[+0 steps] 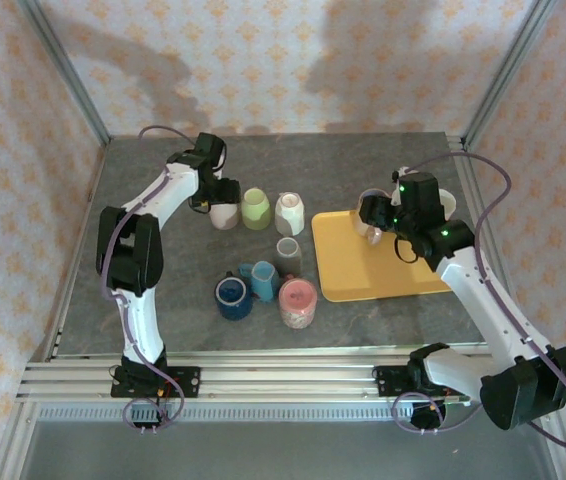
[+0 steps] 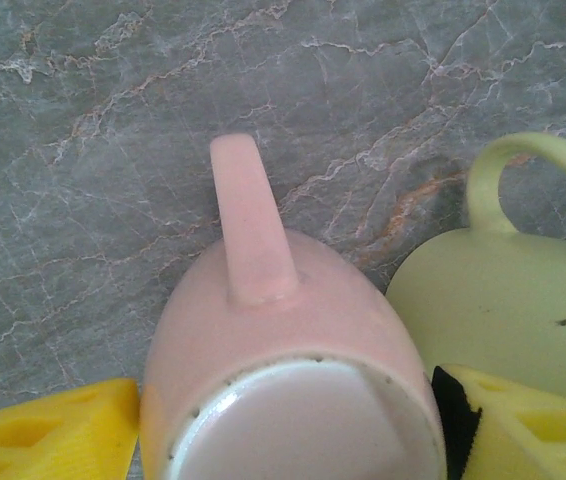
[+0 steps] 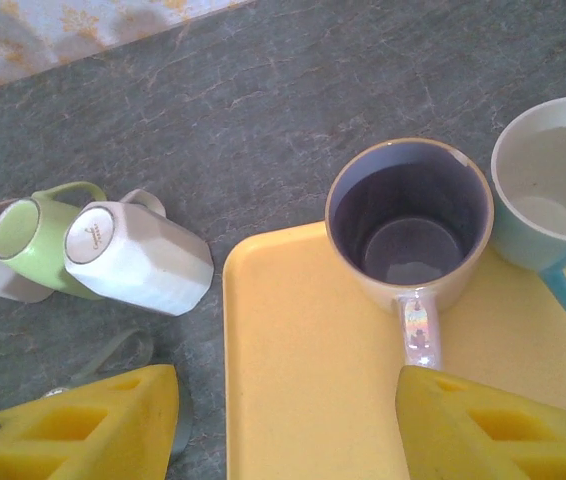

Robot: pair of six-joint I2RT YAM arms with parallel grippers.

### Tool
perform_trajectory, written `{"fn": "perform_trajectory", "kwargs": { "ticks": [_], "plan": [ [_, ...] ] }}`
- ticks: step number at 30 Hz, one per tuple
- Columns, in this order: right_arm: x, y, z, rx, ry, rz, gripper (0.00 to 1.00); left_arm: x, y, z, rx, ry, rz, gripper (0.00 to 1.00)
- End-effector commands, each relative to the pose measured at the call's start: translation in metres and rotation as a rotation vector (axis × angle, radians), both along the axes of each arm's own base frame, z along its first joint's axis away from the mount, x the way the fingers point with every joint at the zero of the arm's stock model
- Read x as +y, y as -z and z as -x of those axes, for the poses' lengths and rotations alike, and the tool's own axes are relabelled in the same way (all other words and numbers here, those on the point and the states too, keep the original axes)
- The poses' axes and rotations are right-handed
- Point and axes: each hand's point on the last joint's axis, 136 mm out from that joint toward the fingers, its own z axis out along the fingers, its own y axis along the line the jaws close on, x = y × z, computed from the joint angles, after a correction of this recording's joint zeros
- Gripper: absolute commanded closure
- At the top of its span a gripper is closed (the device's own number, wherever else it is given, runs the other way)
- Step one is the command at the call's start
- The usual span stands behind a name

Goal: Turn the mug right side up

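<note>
My left gripper should open, back off and come around to take the pink handle (image 2: 250, 215), because it is around the pink mug's body and the mug's handle points away from it.
A pale pink mug (image 2: 283, 340) stands upside down on the grey table, its base up and its handle pointing away. From above, the same pink mug (image 1: 223, 214) sits at the back left of a row of mugs. My left gripper (image 2: 288, 430) is shut on it, with a yellow finger (image 2: 53, 430) pressed against each side of the body. My right gripper (image 3: 288, 420) hangs open over the yellow tray (image 3: 303, 330) with nothing between its fingers. Its right finger is close to the handle of a beige mug (image 3: 410, 215) that stands upright.
A green mug (image 1: 255, 208) and a white mug (image 1: 290, 213) stand upside down right beside the pink one. A light blue mug (image 3: 553, 190) stands upright on the tray. A grey mug (image 1: 289, 252), two blue mugs (image 1: 233, 297) and a pink patterned mug (image 1: 298, 303) sit nearer the front.
</note>
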Motion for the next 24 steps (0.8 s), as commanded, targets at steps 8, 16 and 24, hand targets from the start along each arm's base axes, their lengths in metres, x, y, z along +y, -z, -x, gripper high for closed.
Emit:
{"fn": "perform_trajectory", "kwargs": {
  "ticks": [8,16,24],
  "plan": [
    [-0.004,-0.011,0.002,-0.012,0.027,-0.020,0.41,0.007,-0.008,0.014,0.046,0.035,-0.054,0.40],
    [-0.005,-0.010,0.004,0.000,0.033,-0.024,0.41,0.032,-0.008,0.032,0.067,-0.388,-0.027,0.42],
    [0.000,-0.003,0.007,0.026,0.021,-0.051,0.41,0.035,-0.024,0.037,0.036,-0.810,0.169,0.45]
  ]
}}
